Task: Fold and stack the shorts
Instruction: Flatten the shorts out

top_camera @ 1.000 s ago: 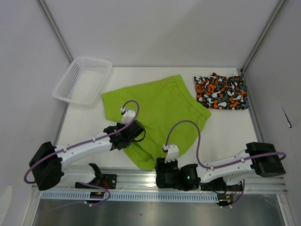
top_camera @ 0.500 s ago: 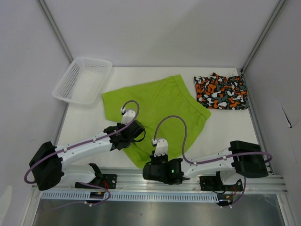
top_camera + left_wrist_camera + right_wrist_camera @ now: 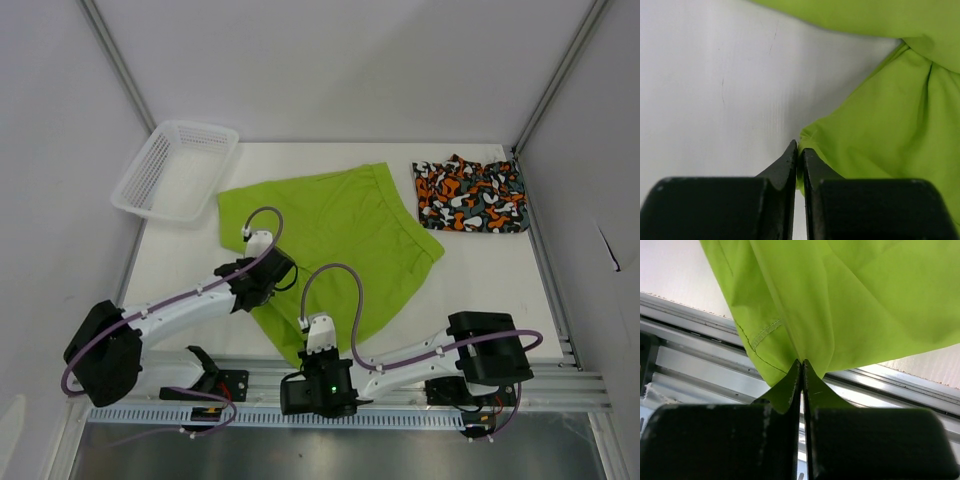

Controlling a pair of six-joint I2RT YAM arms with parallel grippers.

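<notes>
The near leg of the lime green shorts is folded over double, so my left gripper will open, grab the leg's side edge (image 3: pixel 814 132) and spread it out flat.
The lime green shorts (image 3: pixel 340 235) lie spread mid-table, their near corner reaching the front edge. My left gripper (image 3: pixel 258 297) is at their left edge; in the left wrist view its jaws (image 3: pixel 800 150) are shut on a fold of the green fabric (image 3: pixel 880 130). My right gripper (image 3: pixel 298 372) is at the near corner, over the front rail. Its jaws (image 3: pixel 801 365) are shut on the green hem (image 3: pixel 805 305), which hangs bunched from the tips. The camo shorts (image 3: pixel 470 195) lie folded at the back right, away from both grippers.
A white mesh basket (image 3: pixel 175 170) stands at the back left corner. The aluminium rail (image 3: pixel 420 385) runs along the near edge under the right gripper, also seen in the right wrist view (image 3: pixel 695 357). Walls close in the table on three sides.
My right arm has swung left along the near edge and its jaws have shut on the green hem. The left gripper drew slightly back and left with the fabric.
</notes>
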